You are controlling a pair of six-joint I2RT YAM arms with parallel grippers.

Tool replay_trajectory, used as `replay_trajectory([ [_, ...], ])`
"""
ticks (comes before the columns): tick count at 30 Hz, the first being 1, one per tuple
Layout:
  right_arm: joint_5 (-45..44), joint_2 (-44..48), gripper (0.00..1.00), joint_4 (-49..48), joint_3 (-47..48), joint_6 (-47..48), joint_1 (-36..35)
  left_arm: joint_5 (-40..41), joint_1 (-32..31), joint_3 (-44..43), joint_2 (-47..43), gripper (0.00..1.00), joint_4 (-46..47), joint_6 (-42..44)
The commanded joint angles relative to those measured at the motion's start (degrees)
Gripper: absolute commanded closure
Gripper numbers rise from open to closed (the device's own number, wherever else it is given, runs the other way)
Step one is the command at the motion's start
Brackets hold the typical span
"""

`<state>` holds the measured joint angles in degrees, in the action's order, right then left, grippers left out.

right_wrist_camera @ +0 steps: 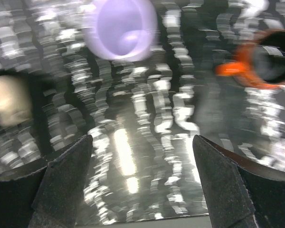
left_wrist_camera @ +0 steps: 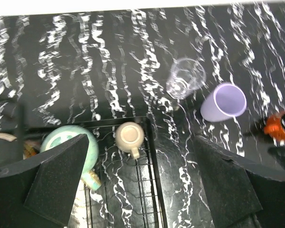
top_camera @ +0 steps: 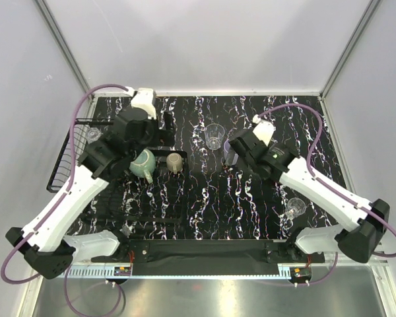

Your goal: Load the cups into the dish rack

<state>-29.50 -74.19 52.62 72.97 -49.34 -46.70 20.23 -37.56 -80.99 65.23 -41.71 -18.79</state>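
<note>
Next, my right gripper closes on the clear glass's rim (top_camera: 296, 199), on the side of the rim toward the red cup, to take the glass near my right arm's base.
The black wire dish rack (top_camera: 65, 162) lies at the left. A teal mug (top_camera: 144, 165) and an olive-beige mug (top_camera: 175, 162) stand in it. Both show in the left wrist view, the teal mug (left_wrist_camera: 66, 141) and the beige mug (left_wrist_camera: 129, 136), inside the rack wires (left_wrist_camera: 154, 156). My left gripper (left_wrist_camera: 142, 185) is open and empty above them. My right gripper (right_wrist_camera: 142, 185) is open and empty, near a lavender cup (right_wrist_camera: 121, 26) and a red cup (right_wrist_camera: 261, 64). A clear glass (top_camera: 214, 135) stands mid-table and another (top_camera: 294, 208) at the right.
A clear glass (top_camera: 92, 135) sits in the rack's raised basket end. The left wrist view also shows the lavender cup (left_wrist_camera: 224, 102), the red cup (left_wrist_camera: 278, 128) and a clear glass (left_wrist_camera: 185, 78) on the marbled black table. White walls close in the table.
</note>
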Motion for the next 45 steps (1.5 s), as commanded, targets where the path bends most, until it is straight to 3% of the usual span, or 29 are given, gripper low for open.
replay_trajectory([
  [1, -7.33, -0.34, 0.08, 8.81, 0.78, -1.2, 4.76, -4.23, -1.11, 2.84, -0.89, 0.01, 7.69, 4.89],
  [7, -3.29, 3.7, 0.12, 5.13, -7.04, 2.57, 16.62, -11.6, -1.11, 9.88, -1.86, 0.02, 10.86, 4.46],
  [17, -5.05, 4.32, 0.26, 3.73, -10.73, 1.97, 25.59, -14.34, -1.11, 10.94, -1.95, 0.04, 11.22, 5.16],
  [27, 1.18, 5.63, 0.27, 1.95, -14.78, 2.06, 33.59, -15.39, -1.11, 11.82, -1.43, 0.04, 11.74, 4.9],
  [32, 1.9, 12.3, 0.24, 4.23, -17.95, -4.17, 35.71, -16.01, -1.11, 11.47, -1.07, 0.04, 11.57, 4.72],
  [38, 2.16, 18.38, 0.29, 16.89, -18.64, -14.63, 35.62, -16.89, -1.11, 11.38, -0.63, 0.04, 11.48, 4.46],
  [45, 5.23, 20.05, 0.34, 15.25, -25.24, -19.91, 35.71, -17.42, -1.11, 11.82, -0.37, 0.04, 11.92, 4.2],
])
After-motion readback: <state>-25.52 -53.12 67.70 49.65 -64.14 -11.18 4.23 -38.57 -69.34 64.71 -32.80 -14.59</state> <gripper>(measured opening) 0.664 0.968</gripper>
